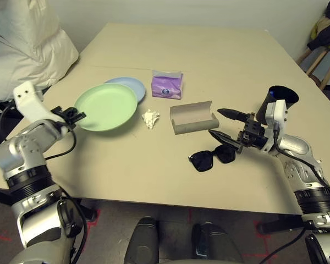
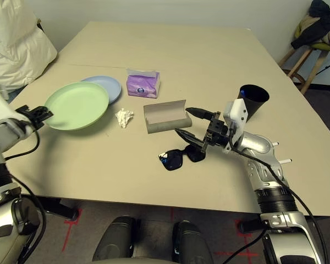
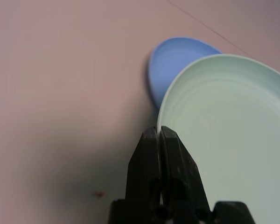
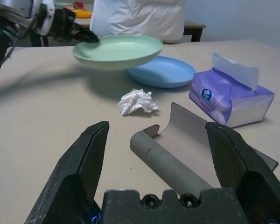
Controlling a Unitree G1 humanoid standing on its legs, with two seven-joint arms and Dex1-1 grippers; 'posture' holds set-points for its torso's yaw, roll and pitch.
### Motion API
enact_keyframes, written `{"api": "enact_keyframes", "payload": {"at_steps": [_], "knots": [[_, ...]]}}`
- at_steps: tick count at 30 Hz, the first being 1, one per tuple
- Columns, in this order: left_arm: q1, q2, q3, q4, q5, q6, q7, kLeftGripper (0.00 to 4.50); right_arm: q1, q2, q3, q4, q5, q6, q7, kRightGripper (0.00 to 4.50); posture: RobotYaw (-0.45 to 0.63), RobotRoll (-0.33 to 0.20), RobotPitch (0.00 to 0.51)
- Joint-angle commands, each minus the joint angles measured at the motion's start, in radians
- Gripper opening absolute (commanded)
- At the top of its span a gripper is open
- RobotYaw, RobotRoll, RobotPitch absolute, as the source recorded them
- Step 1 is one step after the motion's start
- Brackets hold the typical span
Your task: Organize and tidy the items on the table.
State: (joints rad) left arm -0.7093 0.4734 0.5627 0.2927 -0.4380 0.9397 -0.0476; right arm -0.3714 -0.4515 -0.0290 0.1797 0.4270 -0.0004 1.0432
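Note:
Next, I release the pale green plate from my left gripper when it is stacked squarely on top of the light blue plate point(image 1: 122, 92) point(image 3: 193, 81).
My left gripper point(image 1: 77, 115) is shut on the near-left rim of the pale green plate point(image 1: 106, 105), which it holds lifted off the table point(image 1: 209, 55) and partly over the light blue plate point(image 1: 131, 85). In the left wrist view the closed fingertips point(image 3: 157, 135) pinch the green plate's edge point(image 3: 233, 140). A crumpled white tissue point(image 1: 149, 118) lies right of the plates. The grey-brown glasses case point(image 1: 192, 116) lies open at the centre. My right gripper point(image 1: 215, 122) is open just right of the case and above the black sunglasses point(image 1: 212, 158). The black cup point(image 1: 278, 99) stands behind my right wrist.
A purple tissue pack point(image 1: 167, 84) stands behind the case. A white padded jacket point(image 1: 22, 44) bulks at the table's far left edge. A wooden stool point(image 1: 319, 60) stands off the far right corner. Bare tabletop stretches across the back half and the near left.

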Motion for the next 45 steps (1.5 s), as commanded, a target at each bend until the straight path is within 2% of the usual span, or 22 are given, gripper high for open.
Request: {"api": "enact_keyframes", "payload": {"at_steps": [1,11,17,22,31,34,43,44,45], "knots": [[-0.082,-0.005,-0.033,0.138,0.040,-0.107,0.018,0.01,-0.008,0.001,-0.007,-0.024,0.010,0.031,-0.012,4.50,0.23,0.000,0.050],[-0.310,-0.003,-0.078,0.571,0.114,-0.407,0.076,0.01,0.007,0.018,-0.010,-0.079,0.017,0.067,-0.035,4.50,0.21,0.000,0.052],[-0.400,-0.009,-0.099,0.783,0.144,-0.560,0.093,0.01,0.021,0.016,-0.018,-0.101,0.021,0.074,-0.049,4.50,0.19,0.000,0.051],[-0.435,-0.015,-0.113,0.868,0.152,-0.625,0.102,0.01,0.020,0.021,-0.031,-0.113,0.017,0.093,-0.103,4.50,0.18,0.000,0.050],[-0.441,-0.014,-0.140,0.916,0.182,-0.652,0.110,0.01,0.017,0.028,-0.035,-0.141,0.019,0.143,-0.168,4.50,0.18,0.000,0.055],[-0.434,-0.011,-0.164,0.923,0.209,-0.691,0.128,0.77,0.019,0.028,-0.037,-0.154,0.022,0.150,-0.176,4.50,0.18,0.000,0.056],[-0.406,-0.009,-0.162,0.917,0.211,-0.777,0.125,4.27,0.027,0.029,-0.037,-0.170,0.024,0.154,-0.185,4.50,0.18,0.000,0.057],[-0.404,-0.008,-0.164,0.910,0.210,-0.778,0.115,4.48,0.027,0.029,-0.038,-0.170,0.024,0.154,-0.186,4.50,0.18,0.000,0.057],[-0.402,-0.008,-0.168,0.903,0.210,-0.778,0.101,4.48,0.027,0.028,-0.038,-0.170,0.025,0.155,-0.186,4.50,0.19,0.000,0.057]]}}
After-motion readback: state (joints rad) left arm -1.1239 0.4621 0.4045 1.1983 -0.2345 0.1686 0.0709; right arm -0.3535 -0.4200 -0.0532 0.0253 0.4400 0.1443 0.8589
